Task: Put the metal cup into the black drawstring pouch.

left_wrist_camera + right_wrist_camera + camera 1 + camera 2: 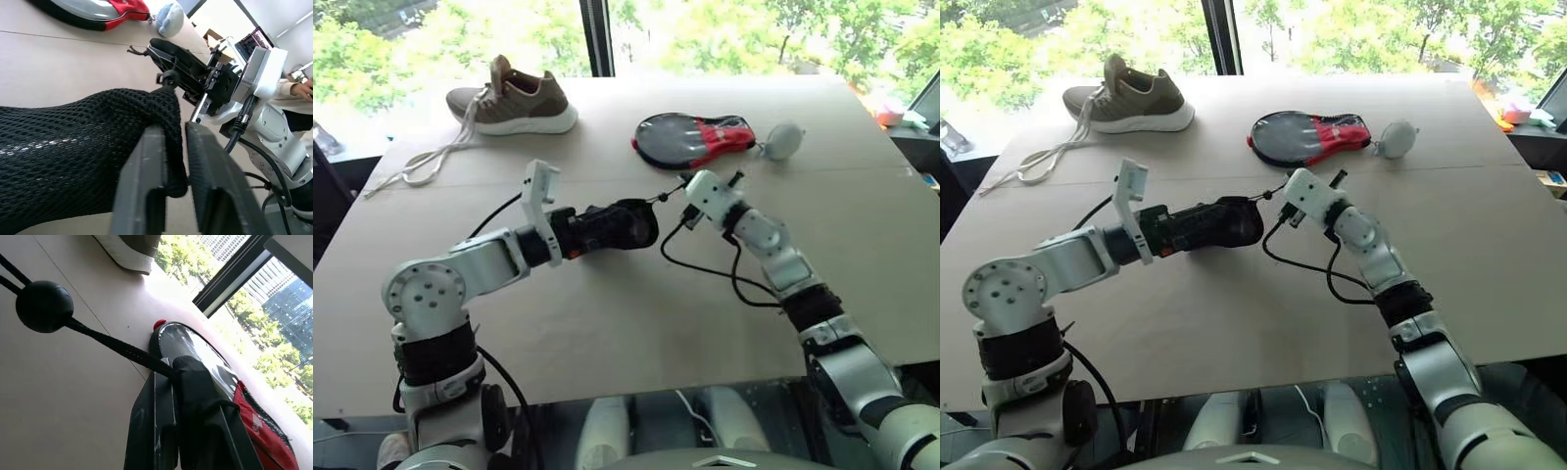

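My right gripper is going to release the pouch's black cord on the bare table (718, 235) in front of the racket-shaped case.
The black drawstring pouch (628, 223) is a soft mesh bag held just above the table's middle. My left gripper (174, 129) pinches a fold of its rim between both fingers. Just right of it, my right gripper (174, 370) is shut on the pouch's thin black cord (112, 345), which runs taut from the round toggle (44, 306) into the fingers. The two grippers sit close together, with the pouch's mouth between them. The metal cup is hidden.
A brown shoe (514, 103) with loose laces lies at the far left of the tan table (607, 323). A black-and-red racket-shaped case (690, 139) and a grey-white ball (783, 140) lie behind the grippers. A person's hand (303, 88) is beyond the table.
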`<state>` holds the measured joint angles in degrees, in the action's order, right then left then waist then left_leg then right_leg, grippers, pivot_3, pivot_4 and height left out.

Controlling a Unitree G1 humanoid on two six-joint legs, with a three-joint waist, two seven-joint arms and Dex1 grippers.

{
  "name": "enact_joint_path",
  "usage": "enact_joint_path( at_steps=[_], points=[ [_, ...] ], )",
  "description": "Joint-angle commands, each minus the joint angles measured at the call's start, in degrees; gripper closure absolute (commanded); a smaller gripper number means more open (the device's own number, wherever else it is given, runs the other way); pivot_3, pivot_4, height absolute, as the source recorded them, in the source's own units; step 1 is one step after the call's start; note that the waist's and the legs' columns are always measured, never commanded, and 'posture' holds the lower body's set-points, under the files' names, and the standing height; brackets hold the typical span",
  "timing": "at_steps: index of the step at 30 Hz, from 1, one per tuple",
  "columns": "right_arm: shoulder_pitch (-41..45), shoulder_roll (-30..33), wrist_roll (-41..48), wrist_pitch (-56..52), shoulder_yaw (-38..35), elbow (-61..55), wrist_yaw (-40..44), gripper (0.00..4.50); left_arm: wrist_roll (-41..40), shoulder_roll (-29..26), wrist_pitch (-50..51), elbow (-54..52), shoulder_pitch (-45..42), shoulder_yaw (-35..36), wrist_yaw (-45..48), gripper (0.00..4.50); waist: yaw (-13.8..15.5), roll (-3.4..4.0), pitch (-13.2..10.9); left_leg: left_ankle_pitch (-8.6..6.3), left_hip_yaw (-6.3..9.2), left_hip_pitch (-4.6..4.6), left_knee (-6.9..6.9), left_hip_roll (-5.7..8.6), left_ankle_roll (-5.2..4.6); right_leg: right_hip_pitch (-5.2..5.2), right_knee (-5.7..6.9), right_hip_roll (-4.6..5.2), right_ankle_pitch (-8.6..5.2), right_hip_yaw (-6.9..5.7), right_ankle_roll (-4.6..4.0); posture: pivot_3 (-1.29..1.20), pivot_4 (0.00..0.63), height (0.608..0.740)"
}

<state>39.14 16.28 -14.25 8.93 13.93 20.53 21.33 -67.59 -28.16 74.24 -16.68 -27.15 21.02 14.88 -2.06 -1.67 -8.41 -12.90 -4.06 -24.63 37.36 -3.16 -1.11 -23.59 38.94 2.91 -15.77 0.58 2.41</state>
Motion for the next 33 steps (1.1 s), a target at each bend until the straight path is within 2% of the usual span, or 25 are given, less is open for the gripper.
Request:
enact_joint_path(
  at_steps=[1,3,7,11,21,24,28,30,33],
  points=[
    [-0.49,2.37,-0.65,-3.0,-1.57,-9.9,1.47,4.5,4.47,-3.22,-6.32,-3.73,-1.94,-4.64,6.14,1.73,-0.2,0.0,0.0,0.0,-0.04,0.02,0.0,0.01,0.0,0.0,-0.01,-0.01,0.0,0.03,0.0,0.0,0.15,0.74],
    [-0.75,3.89,-1.09,-5.66,-1.84,-14.96,2.99,4.5,8.55,-4.39,-10.06,-3.51,-3.86,-9.11,10.06,0.82,-0.02,0.02,-0.02,0.0,-0.03,0.02,0.0,0.06,0.0,0.0,0.0,-0.06,0.0,0.04,0.0,0.0,0.15,0.74],
    [-0.84,4.55,-1.25,-10.6,-1.87,-21.46,4.77,4.5,16.52,-4.86,-17.11,0.06,-7.2,-16.43,15.88,0.82,0.23,0.04,-0.03,0.0,-0.05,0.03,0.0,0.11,0.0,0.01,-0.03,-0.12,0.0,0.05,0.0,0.0,0.15,0.74],
    [-0.62,4.37,-1.52,-14.97,-1.43,-26.93,6.19,4.5,25.26,-1.3,-24.63,7.76,-13.11,-23.87,19.67,0.82,0.68,0.04,-0.03,0.0,-0.06,0.0,0.04,0.16,-0.02,0.0,-0.03,-0.14,-0.01,0.03,0.01,0.0,0.15,0.74],
    [-0.46,3.14,-2.37,-19.55,-0.54,-30.87,6.52,4.5,34.15,3.89,-33.27,18.64,-18.73,-27.72,26.96,0.82,1.29,0.04,-0.04,0.0,-0.07,-0.09,0.06,0.15,-0.04,-0.06,-0.09,-0.21,-0.01,0.04,0.01,0.0,0.15,0.74],
    [-0.75,2.92,-2.63,-20.15,-0.38,-31.37,6.44,4.5,35.13,4.99,-33.88,19.68,-19.46,-27.42,27.93,1.64,1.28,0.04,-0.04,0.0,-0.06,-0.09,0.06,0.15,-0.04,-0.06,-0.09,-0.21,-0.02,0.04,0.02,0.0,0.15,0.74],
    [-1.24,2.89,-2.89,-20.33,-0.08,-31.76,6.54,4.5,36.09,6.31,-34.13,20.07,-19.8,-27.22,28.47,3.63,1.27,0.04,-0.04,0.0,-0.05,-0.09,0.06,0.15,-0.04,-0.06,-0.08,-0.21,-0.02,0.03,0.02,0.0,0.15,0.74],
    [-1.34,2.83,-2.86,-20.45,-0.01,-31.85,6.51,4.5,36.89,6.56,-34.37,19.97,-19.74,-27.64,28.95,4.36,1.27,0.04,-0.04,0.0,-0.05,-0.09,0.07,0.15,-0.05,-0.06,-0.08,-0.21,-0.02,0.03,0.02,0.0,0.15,0.74],
    [-1.58,2.63,-2.53,-20.75,-0.24,-31.88,6.27,4.5,37.49,6.97,-34.29,19.89,-19.38,-27.52,29.2,4.35,1.28,0.04,-0.04,0.0,-0.05,-0.09,0.07,0.14,-0.05,-0.06,-0.08,-0.21,-0.02,0.03,0.02,0.0,0.15,0.74]
  ],
)
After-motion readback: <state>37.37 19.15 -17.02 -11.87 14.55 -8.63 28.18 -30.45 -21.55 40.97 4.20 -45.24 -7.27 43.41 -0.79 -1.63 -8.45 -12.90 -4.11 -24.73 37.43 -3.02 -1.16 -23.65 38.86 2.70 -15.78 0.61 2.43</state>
